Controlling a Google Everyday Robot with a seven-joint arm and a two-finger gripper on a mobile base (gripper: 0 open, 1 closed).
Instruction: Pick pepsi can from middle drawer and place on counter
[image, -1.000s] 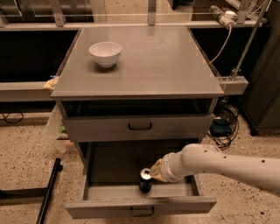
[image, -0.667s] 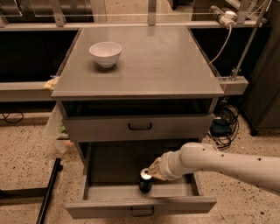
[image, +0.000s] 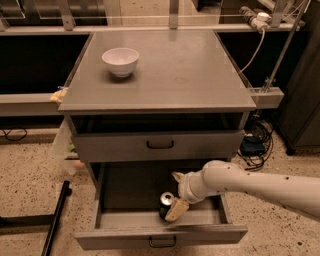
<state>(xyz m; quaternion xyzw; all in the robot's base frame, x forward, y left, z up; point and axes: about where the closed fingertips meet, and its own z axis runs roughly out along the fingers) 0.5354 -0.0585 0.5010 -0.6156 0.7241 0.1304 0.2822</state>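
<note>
My gripper is to close around the upper body of the pepsi can (image: 167, 206), just below its silver top, inside the open middle drawer.
The pepsi can (image: 165, 202), dark with a silver top, stands upright near the front of the pulled-out middle drawer (image: 131, 189). My gripper (image: 172, 197) reaches into the drawer from the right on a white arm. Its fingers are open. The near finger (image: 176, 209) lies against the can's right side and the far finger (image: 177, 176) stands apart behind it. The counter (image: 180, 75) is the grey top slab above.
A white bowl (image: 120, 61) sits on the counter's back left. The upper drawer front (image: 160, 145) with a black handle overhangs the open drawer. A black bar (image: 54, 220) lies on the speckled floor at left. Cables (image: 252, 145) hang at right.
My gripper and arm have shifted slightly left, closer around the can. The can has stayed in place.
</note>
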